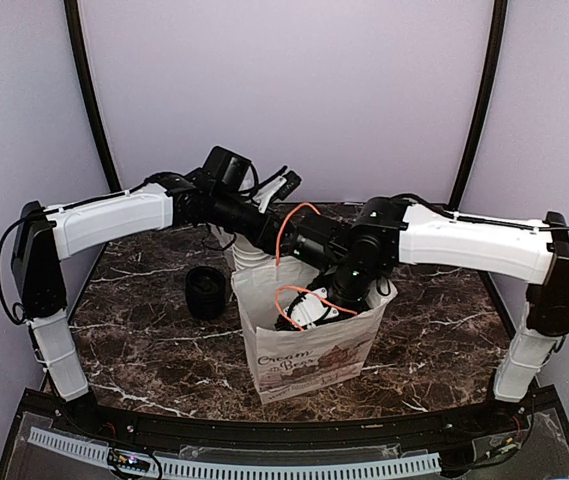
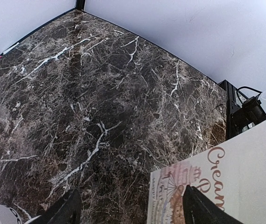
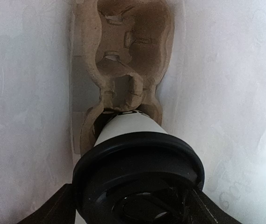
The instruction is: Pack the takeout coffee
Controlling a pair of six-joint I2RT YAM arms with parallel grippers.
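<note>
Next, my right gripper releases the takeout coffee so that it sits in the near pocket of the brown pulp cup carrier [image 1: 342,326] [image 3: 132,137].
The takeout coffee [image 3: 128,126], a white cup with a black lid [image 3: 137,163], is inside the white paper bag [image 1: 309,355]. Its base rests at a pocket of the brown pulp cup carrier [image 3: 123,51] on the bag's floor. My right gripper [image 3: 133,198] reaches down into the bag [image 1: 314,305], its fingers [image 3: 53,210] shut on either side of the lid. My left gripper [image 2: 130,191] is open and empty, held high behind the bag [image 1: 282,185]. The bag's printed side shows below it [image 2: 226,186].
A black round object [image 1: 206,292] stands on the marble table [image 1: 144,340] left of the bag. A stack of white cups [image 1: 249,255] stands behind the bag, partly hidden by the arms. The bag's walls [image 3: 25,93] close in around my right gripper.
</note>
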